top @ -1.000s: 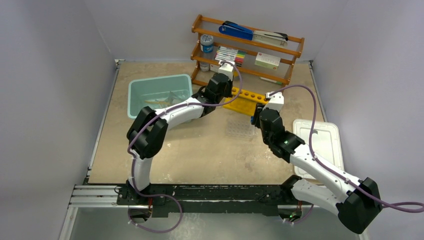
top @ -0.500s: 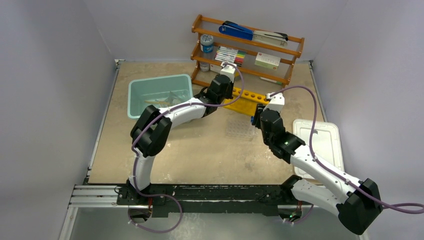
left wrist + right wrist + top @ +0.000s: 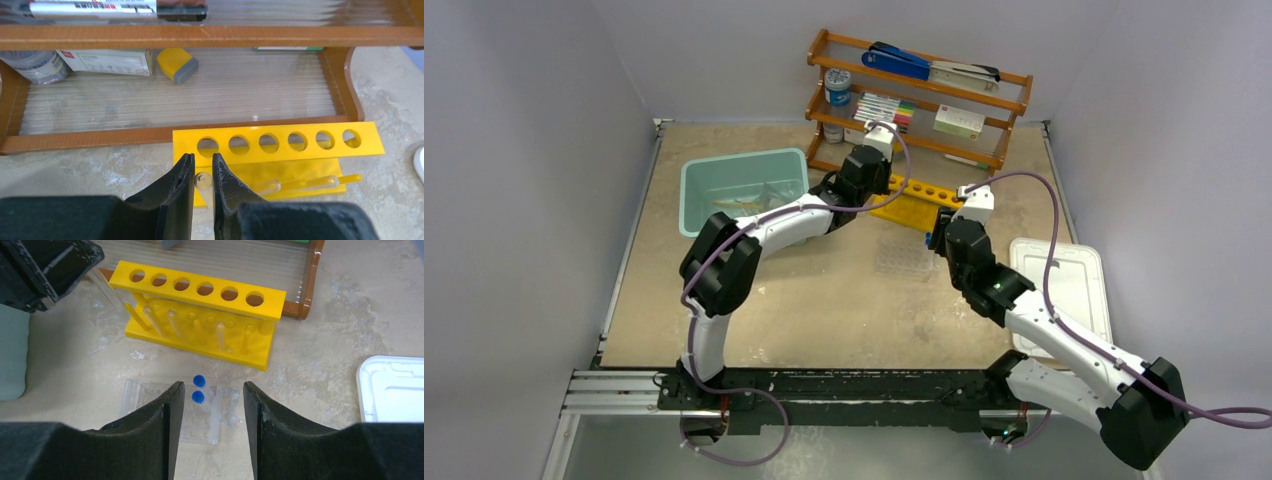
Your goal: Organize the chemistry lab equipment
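The clear test tube, now held just before the rack's leftmost hole, will be let go by my left gripper on the yellow rack's end peg [image 3: 886, 212] [image 3: 211, 187] nearest the teal bin.
The yellow holed test-tube rack [image 3: 914, 205] stands in front of the wooden shelf. My left gripper [image 3: 203, 167] is shut on a clear test tube [image 3: 203, 181], held just before the rack's [image 3: 280, 142] leftmost hole. Clear tubes [image 3: 300, 184] lean inside the rack. From the right wrist view the held tube [image 3: 107, 290] slants beside the rack's [image 3: 200, 290] left end. My right gripper [image 3: 213, 390] is open and empty above a clear square well dish [image 3: 150, 395] with two blue-capped vials [image 3: 198, 397]. The dish also shows in the top view [image 3: 902, 258]. The flask and Y-connector are not visible.
A wooden shelf [image 3: 919, 95] at the back holds markers, a blue stapler and boxes. A teal bin [image 3: 744, 190] stands at the left with amber-coloured items inside. Its white lid [image 3: 1064, 290] lies at the right.
My left gripper has stayed in place with the tube in it. The right arm has barely moved.
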`<state>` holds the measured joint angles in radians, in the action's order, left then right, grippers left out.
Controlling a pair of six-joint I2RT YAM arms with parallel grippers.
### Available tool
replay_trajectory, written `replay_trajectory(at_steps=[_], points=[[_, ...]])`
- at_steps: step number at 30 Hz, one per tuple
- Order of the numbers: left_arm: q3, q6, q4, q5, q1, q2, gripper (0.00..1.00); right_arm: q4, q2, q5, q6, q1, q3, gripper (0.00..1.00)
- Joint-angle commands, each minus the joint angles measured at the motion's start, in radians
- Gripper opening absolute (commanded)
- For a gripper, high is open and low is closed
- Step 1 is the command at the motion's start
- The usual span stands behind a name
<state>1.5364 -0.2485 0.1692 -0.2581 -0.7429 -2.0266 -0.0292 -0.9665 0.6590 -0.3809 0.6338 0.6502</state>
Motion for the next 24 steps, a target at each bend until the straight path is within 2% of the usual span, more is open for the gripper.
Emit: replay_trajectory(at_steps=[1, 24], points=[[0.025, 0.006, 0.048, 0.019, -0.003, 0.109, 0.0, -0.056, 0.0, -0.003, 0.004, -0.004, 0.0, 0.49], [0.028, 0.05, 0.099, 0.02, -0.003, 0.02, 0.0, -0.072, -0.05, -0.02, 0.025, -0.006, 0.029, 0.49]])
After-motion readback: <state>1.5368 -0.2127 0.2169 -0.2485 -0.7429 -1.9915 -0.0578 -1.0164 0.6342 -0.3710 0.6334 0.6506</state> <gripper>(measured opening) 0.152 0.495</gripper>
